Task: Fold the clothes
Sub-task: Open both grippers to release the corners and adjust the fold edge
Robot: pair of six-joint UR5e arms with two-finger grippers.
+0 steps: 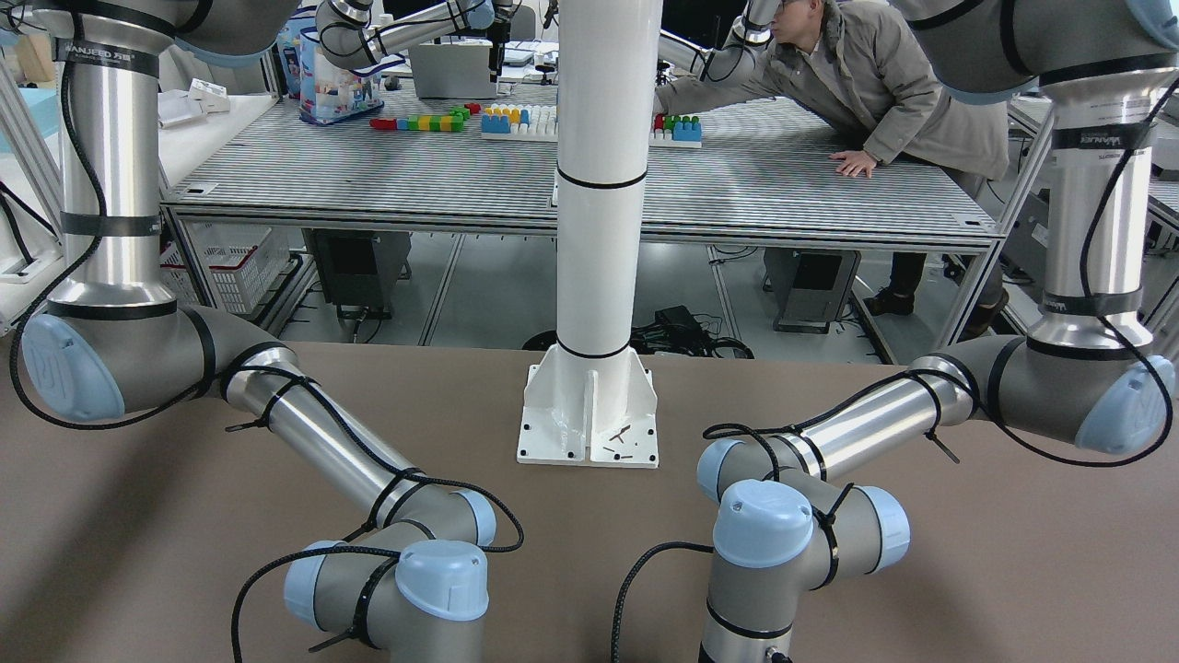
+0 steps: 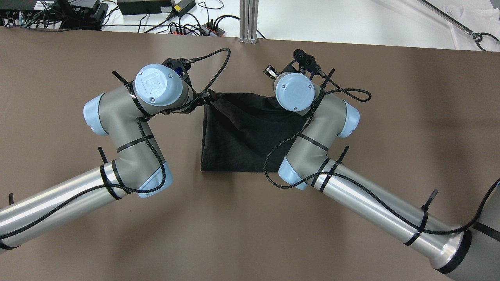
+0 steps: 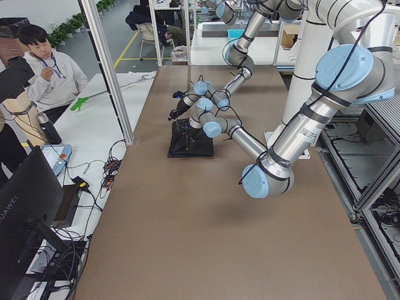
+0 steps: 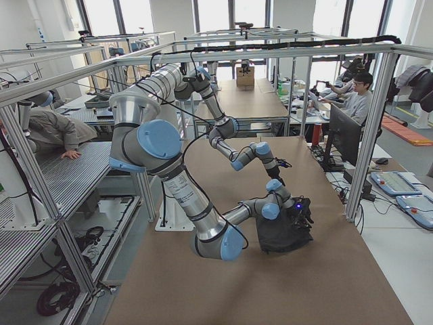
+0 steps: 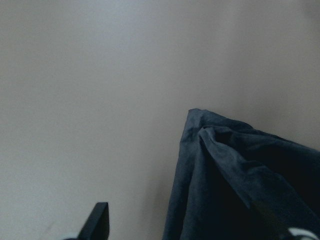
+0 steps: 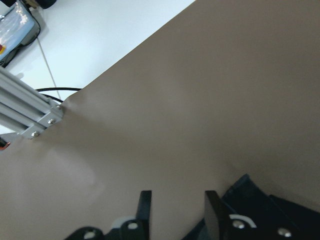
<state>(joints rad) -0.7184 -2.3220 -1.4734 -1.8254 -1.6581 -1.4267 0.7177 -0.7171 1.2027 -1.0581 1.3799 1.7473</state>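
The right gripper's open fingers straddle tabletop beside the far corner of the fabric, so the robot should move that gripper over and pinch that corner (image 6: 245, 188) before backing away.
The clothes (image 2: 242, 132) are one black piece of fabric lying mid-table, its far edge loose between the two wrists. They also show in the side views as clothes (image 3: 190, 144) and clothes (image 4: 284, 233). In its wrist view my left gripper (image 5: 185, 222) stands open, one finger (image 5: 98, 220) over bare table, with a raised, creased corner of the fabric (image 5: 225, 165) between and beyond the fingers. Beside the fabric's other far corner (image 6: 250, 197), my right gripper (image 6: 177, 210) is open, only tabletop showing between its fingers. The front-facing view shows no fabric.
A white pillar base (image 1: 589, 414) is bolted to the brown table behind the arms. Cables and power bricks (image 2: 156, 8) and an aluminium post (image 2: 249, 19) line the far edge. A person (image 1: 875, 83) leans over another table; another person (image 3: 47, 75) sits beside the table.
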